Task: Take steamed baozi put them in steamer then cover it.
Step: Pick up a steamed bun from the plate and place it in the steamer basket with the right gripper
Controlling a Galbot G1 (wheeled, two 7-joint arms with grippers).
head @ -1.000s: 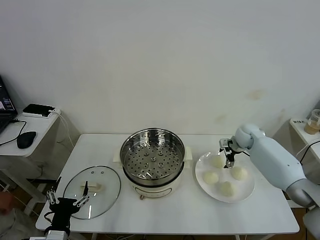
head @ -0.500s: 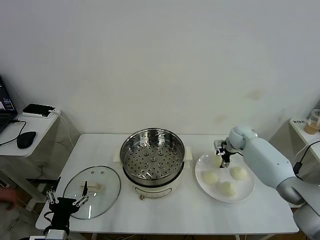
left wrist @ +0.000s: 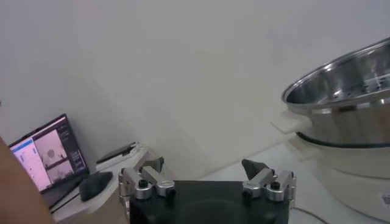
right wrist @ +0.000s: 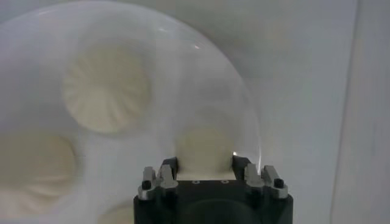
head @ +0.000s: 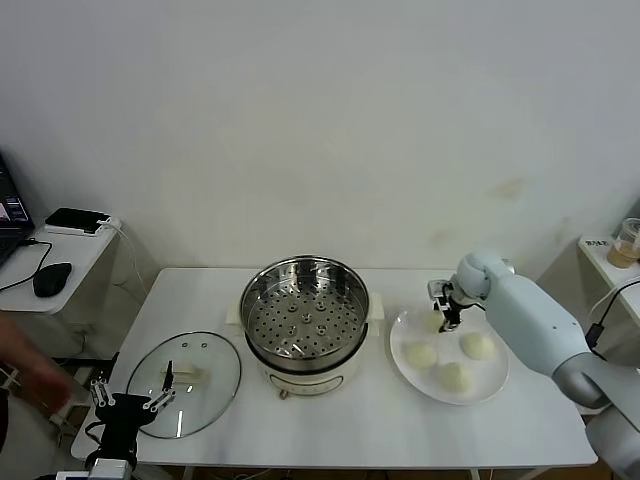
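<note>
My right gripper has the steamed baozi. It will let go of it on the far part of the steamer's perforated tray (head: 301, 287).
My right gripper (head: 441, 312) (right wrist: 205, 163) is shut on one steamed baozi (head: 434, 321) (right wrist: 205, 148) at the far-left part of the white plate (head: 497, 384) (right wrist: 201, 79). Three more cream-white baozi (head: 421, 355) (head: 477, 346) (head: 453, 377) lie on that plate. The steel steamer (head: 305, 265) (left wrist: 347, 91) stands mid-table, its perforated tray bare. The glass cover (head: 210, 385) lies flat to the steamer's left. My left gripper (head: 130, 402) (left wrist: 204, 167) hangs open by the table's front left edge, near the cover, holding nothing.
A side table on the left carries a laptop (left wrist: 46, 152), a mouse (head: 52, 278) and a black device (head: 75, 218). A person's hand (head: 40, 378) shows at the left edge. A cup (head: 630, 240) stands on a shelf at the right.
My right gripper has shifted slightly left over the plate and closed its fingers on the baozi. A person's hand has come in at the left edge. The left arm has stayed put.
</note>
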